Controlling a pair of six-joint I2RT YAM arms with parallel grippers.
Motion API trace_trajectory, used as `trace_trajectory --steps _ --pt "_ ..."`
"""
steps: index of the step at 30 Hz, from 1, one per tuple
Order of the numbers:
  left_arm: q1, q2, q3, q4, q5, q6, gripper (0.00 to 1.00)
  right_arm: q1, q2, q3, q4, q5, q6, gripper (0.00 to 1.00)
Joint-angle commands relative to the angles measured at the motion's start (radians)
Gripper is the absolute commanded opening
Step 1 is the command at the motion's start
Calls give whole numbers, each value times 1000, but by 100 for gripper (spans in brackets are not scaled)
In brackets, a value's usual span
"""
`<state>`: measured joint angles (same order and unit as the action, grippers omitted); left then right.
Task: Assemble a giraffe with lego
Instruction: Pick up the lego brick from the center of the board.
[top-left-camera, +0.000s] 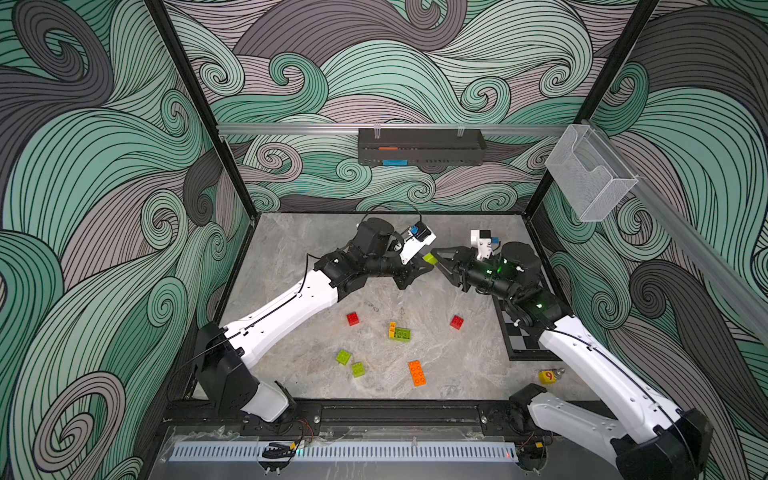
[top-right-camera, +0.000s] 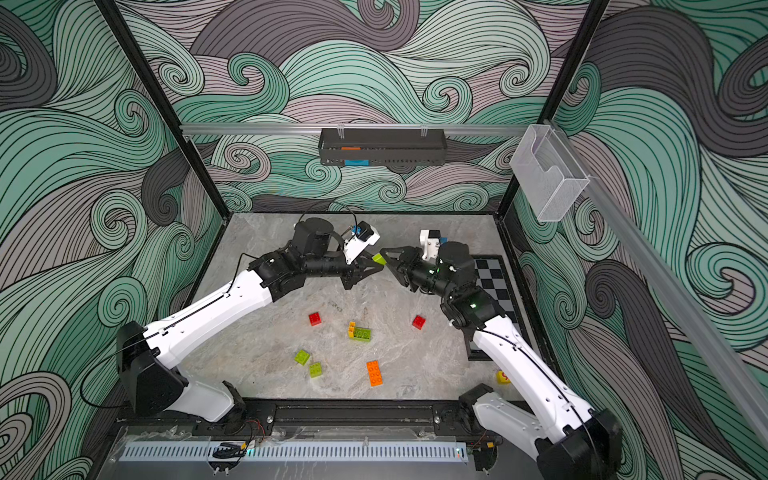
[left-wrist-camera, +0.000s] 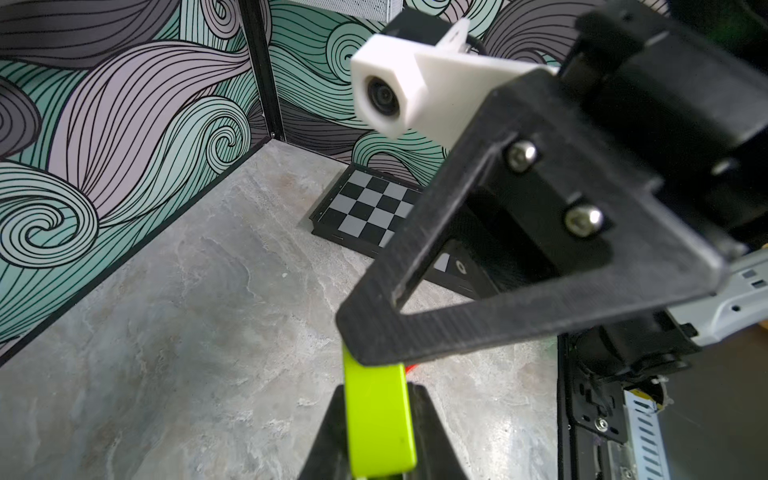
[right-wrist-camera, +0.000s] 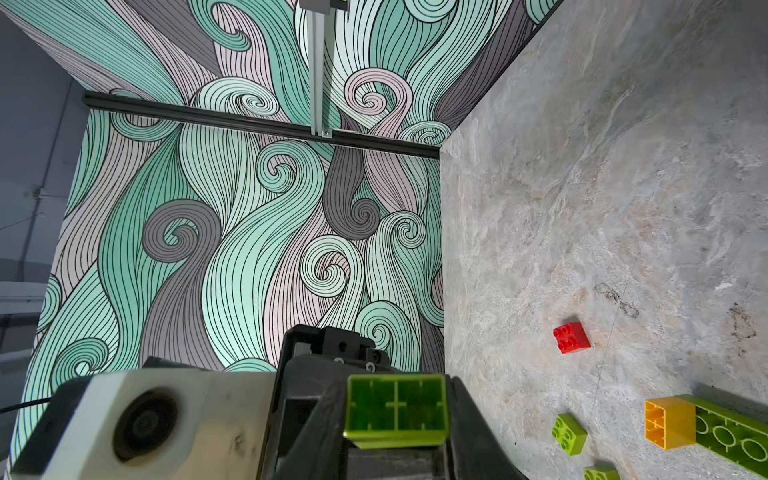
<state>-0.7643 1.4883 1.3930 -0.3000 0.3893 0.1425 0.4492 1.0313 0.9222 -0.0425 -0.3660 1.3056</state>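
Observation:
I have my right gripper across the lime green brick's wide side, so I should open it, let my left gripper turn the brick, then grip across the narrow width (left-wrist-camera: 378, 424).
A small lime green brick (top-left-camera: 430, 258) (top-right-camera: 379, 258) hangs in the air over the back of the table, held from both sides. My left gripper (top-left-camera: 422, 268) (left-wrist-camera: 380, 399) is shut on it, its black fingers (left-wrist-camera: 430, 419) pressed against the brick's (left-wrist-camera: 378, 424) smooth sides. My right gripper (top-left-camera: 437, 254) (right-wrist-camera: 397, 401) is shut on the same brick (right-wrist-camera: 397, 409), whose hollow underside faces the right wrist view. On the table lie two red bricks (top-left-camera: 353, 318) (top-left-camera: 456, 322), a yellow brick joined to a long lime one (top-left-camera: 400, 331), two small lime bricks (top-left-camera: 343, 357) (top-left-camera: 358, 369) and a long orange brick (top-left-camera: 417, 372).
A black chessboard (top-left-camera: 519, 332) lies under the right arm at the table's right side. A yellow cube with a red 9 (top-left-camera: 547, 376) sits at the front right. A black rack (top-left-camera: 422, 147) and a wire basket (top-left-camera: 590, 174) hang on the walls.

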Motion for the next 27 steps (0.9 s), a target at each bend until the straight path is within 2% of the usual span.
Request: trace_trajectory --steps 1,4,6,9,11,14,17,19,22,24,27 --pt "0 -14 44 -16 -23 54 0 9 -27 -21 9 -28 -8 22" --pt "0 -26 50 -40 -41 105 0 0 -53 -28 -16 -27 -21 44" --pt "0 -35 58 -87 -40 188 0 -5 -77 -27 -43 -28 -47 61" --pt "0 -48 72 -150 -76 341 0 -24 -115 -21 -97 -46 -87 76" --pt "0 -60 79 -163 -127 443 0 -47 -130 -20 -112 -77 -88 82" --pt "-1 -106 48 -121 -214 643 0 -73 -127 -27 -87 -157 -75 86" --pt "-1 -144 -52 73 -307 865 0 -82 -98 -44 -22 -233 -38 86" --pt "-1 -172 -148 268 -332 1035 0 -89 -71 -46 17 -287 -9 85" --pt "-1 -196 -278 490 -294 1281 0 -89 -45 -34 51 -343 -8 84" --pt "0 -204 -337 582 -254 1402 0 -89 -39 -37 62 -359 -5 83" --pt "-2 -214 -408 703 -201 1493 0 -89 -31 -40 102 -386 12 80"
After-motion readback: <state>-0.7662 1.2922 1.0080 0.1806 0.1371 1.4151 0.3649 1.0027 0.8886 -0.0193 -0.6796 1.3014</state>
